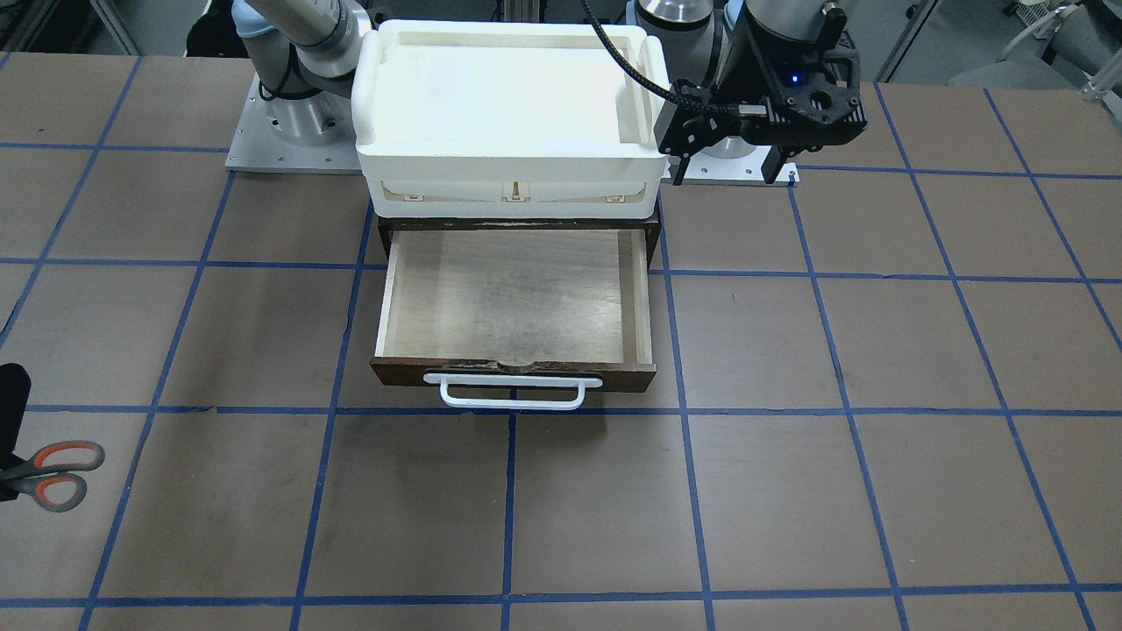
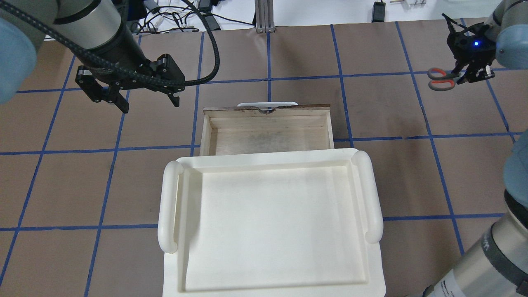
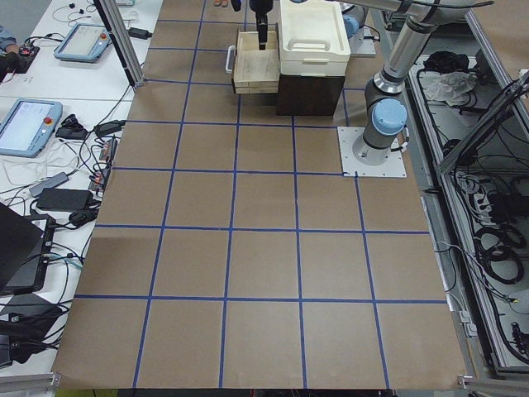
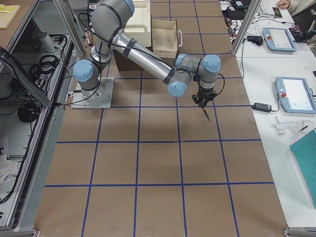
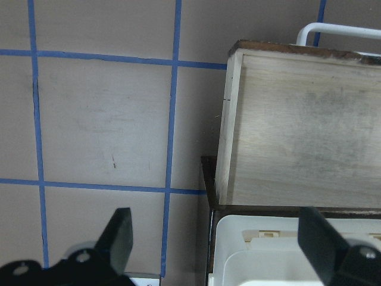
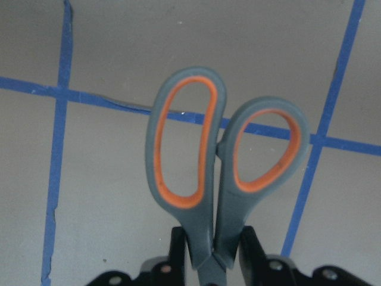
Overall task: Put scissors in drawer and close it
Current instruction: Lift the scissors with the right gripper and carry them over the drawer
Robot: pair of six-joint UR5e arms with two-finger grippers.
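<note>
Next, I release the scissors with my right gripper on the drawer's bottom just behind its dark front (image 1: 542, 331), near the white handle.
The scissors (image 6: 220, 167), grey handles lined orange, are held in my right gripper (image 6: 214, 262), which is shut on them near the pivot; the blades are hidden. They hang above the table far to the right in the overhead view (image 2: 441, 78), at the left edge of the front view (image 1: 53, 473). The drawer (image 1: 513, 298) is pulled open and holds nothing, with a dark front and white handle (image 1: 513, 392). My left gripper (image 2: 148, 103) is open and holds nothing, hovering left of the drawer (image 2: 268, 132), also in the left wrist view (image 5: 219, 238).
A white plastic tray (image 2: 268, 159) sits on top of the dark cabinet (image 1: 653, 232) that holds the drawer. The brown table has a blue tape grid. The arm bases stand behind the cabinet (image 1: 289, 131).
</note>
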